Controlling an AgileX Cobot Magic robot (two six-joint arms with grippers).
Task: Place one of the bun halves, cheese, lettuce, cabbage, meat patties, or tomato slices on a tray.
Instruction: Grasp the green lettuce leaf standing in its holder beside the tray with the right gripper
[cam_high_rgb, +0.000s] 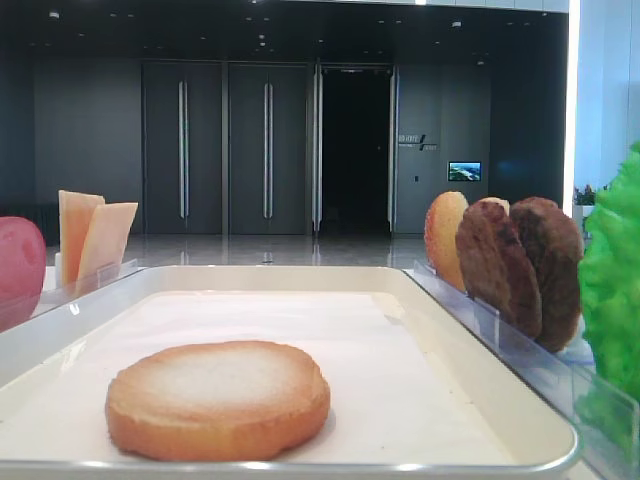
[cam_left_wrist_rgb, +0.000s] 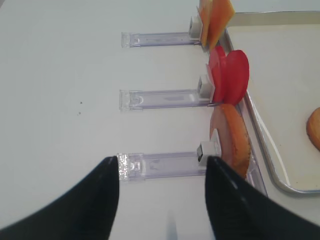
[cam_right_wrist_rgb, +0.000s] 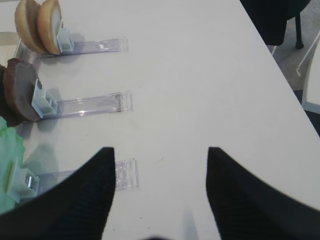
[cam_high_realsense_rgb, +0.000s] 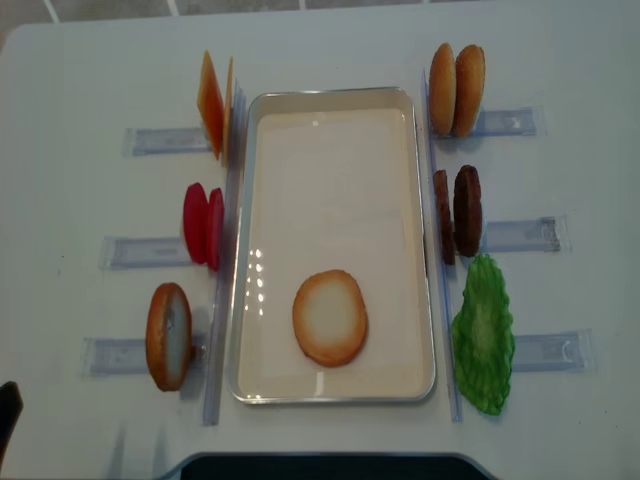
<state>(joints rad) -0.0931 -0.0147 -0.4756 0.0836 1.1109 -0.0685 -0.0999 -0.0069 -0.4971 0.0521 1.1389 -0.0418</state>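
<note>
My right gripper needs to move next to the lettuce that stands beside the meat patties and close on the middle of the lettuce's top edge (cam_high_realsense_rgb: 483, 305).
One bun half (cam_high_realsense_rgb: 330, 317) (cam_high_rgb: 218, 398) lies flat on the cream tray (cam_high_realsense_rgb: 330, 180), near its front end. Left of the tray stand cheese (cam_high_realsense_rgb: 213, 103), tomato slices (cam_high_realsense_rgb: 203, 225) and another bun half (cam_high_realsense_rgb: 168, 336) (cam_left_wrist_rgb: 232, 140). On the right stand two bun halves (cam_high_realsense_rgb: 457, 76), meat patties (cam_high_realsense_rgb: 457, 212) (cam_right_wrist_rgb: 20, 90) and lettuce (cam_high_realsense_rgb: 483, 335). My left gripper (cam_left_wrist_rgb: 162, 160) hangs open and empty over the table, just left of the standing bun half. My right gripper (cam_right_wrist_rgb: 160, 150) is open and empty, right of the lettuce.
Clear plastic racks (cam_high_realsense_rgb: 160, 140) (cam_high_realsense_rgb: 520, 235) hold the food upright along both long sides of the tray. The table's right edge (cam_right_wrist_rgb: 280, 75) runs close by, with a dark chair (cam_right_wrist_rgb: 280, 20) beyond it. The robot's dark base (cam_high_realsense_rgb: 320, 467) sits at the front edge.
</note>
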